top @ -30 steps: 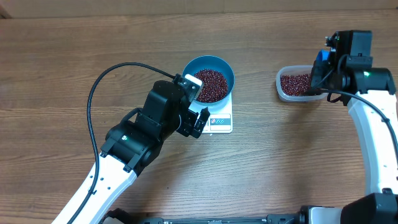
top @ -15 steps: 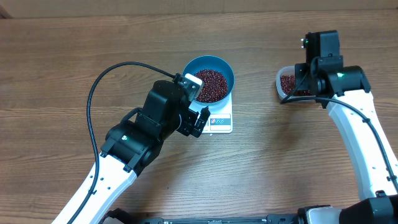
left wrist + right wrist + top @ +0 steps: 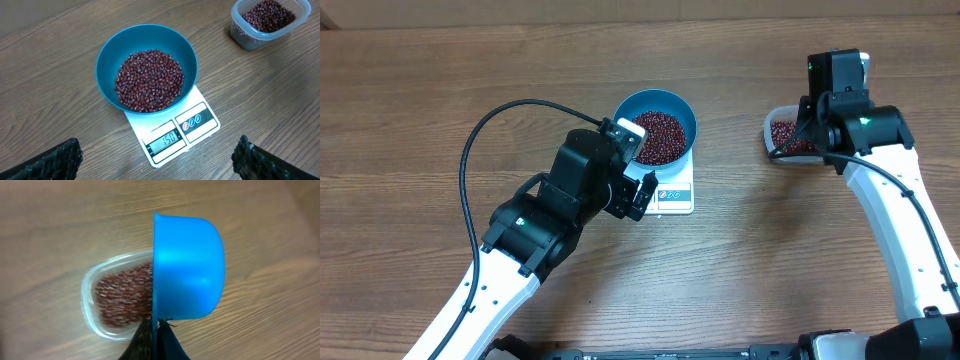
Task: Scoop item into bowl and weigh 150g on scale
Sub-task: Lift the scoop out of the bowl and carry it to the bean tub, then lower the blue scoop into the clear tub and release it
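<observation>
Next, my right gripper lets go of the small blue scoop on the beans (image 3: 791, 145) (image 3: 122, 314) by the clear tub's front rim.
The blue bowl (image 3: 145, 37) stands on the white scale (image 3: 202, 120) and holds a pile of dark red beans (image 3: 149, 80). The scale's display (image 3: 165, 141) shows 150. My left gripper (image 3: 159, 169) hovers open just in front of the scale, its two dark fingers far apart with nothing between them. My right gripper (image 3: 156, 327) is shut on the thin handle of a small blue scoop (image 3: 187, 267). The scoop is turned on its side above the right edge of a clear tub (image 3: 92, 312) of beans (image 3: 122, 297). Its inside is hidden from me.
In the overhead view the clear tub (image 3: 778, 140) sits at the back right, half under the right arm (image 3: 850, 120). The left arm (image 3: 560, 205) with its black cable (image 3: 470, 150) stretches from the front left up to the scale (image 3: 672, 198). Bare wooden table (image 3: 760, 250) lies between them.
The right arm has swung left and turned over the tub, hiding the scoop from overhead. The left arm, bowl and scale have not moved.
</observation>
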Robot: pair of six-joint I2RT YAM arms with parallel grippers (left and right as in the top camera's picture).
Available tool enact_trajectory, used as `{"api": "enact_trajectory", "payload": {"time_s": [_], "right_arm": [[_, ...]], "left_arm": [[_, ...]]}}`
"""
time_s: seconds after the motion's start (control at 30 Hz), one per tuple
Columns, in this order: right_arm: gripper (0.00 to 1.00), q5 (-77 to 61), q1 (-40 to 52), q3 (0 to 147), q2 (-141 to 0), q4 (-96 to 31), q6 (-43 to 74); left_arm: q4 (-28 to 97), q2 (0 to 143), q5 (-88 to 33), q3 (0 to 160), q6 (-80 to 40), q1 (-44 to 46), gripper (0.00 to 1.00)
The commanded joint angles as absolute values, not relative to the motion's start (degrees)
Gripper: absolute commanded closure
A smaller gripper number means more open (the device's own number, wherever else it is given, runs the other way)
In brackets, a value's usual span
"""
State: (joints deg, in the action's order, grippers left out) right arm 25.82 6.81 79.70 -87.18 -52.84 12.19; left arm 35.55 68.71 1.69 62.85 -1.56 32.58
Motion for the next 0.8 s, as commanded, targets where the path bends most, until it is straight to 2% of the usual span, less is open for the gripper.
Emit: {"api": "enact_trajectory", "payload": {"time_s": [0.0, 0.17, 0.27, 0.57, 0.63, 0.77], "right_arm": [[0.96, 21.82, 7.01, 79.35, -87.02, -52.62, 32.45], [0.96, 20.36, 7.01, 75.96, -87.09, -50.15, 53.23], [0.96, 18.92, 7.01, 74.08, -87.13, -47.99, 58.41], [0.96, 17.30, 7.01, 70.50, -87.31, -42.46, 63.24], [0.92, 17.74, 7.01, 69.80, -87.72, -41.50, 63.26], [0.92, 17.69, 7.01, 68.42, -88.86, -39.11, 63.29]], "left_arm": [[35.35, 68.79, 1.48, 64.34, -1.72, 32.38, 0.01], [35.77, 68.79, 1.48, 64.34, -1.72, 32.38, 0.01], [35.86, 68.79, 1.48, 64.34, -1.72, 32.38, 0.00], [35.86, 68.79, 1.48, 64.34, -1.72, 32.38, 0.00], [35.90, 68.79, 1.48, 64.34, -1.72, 32.38, 0.00], [35.94, 68.79, 1.52, 64.34, -1.69, 32.36, 0.00]]}}
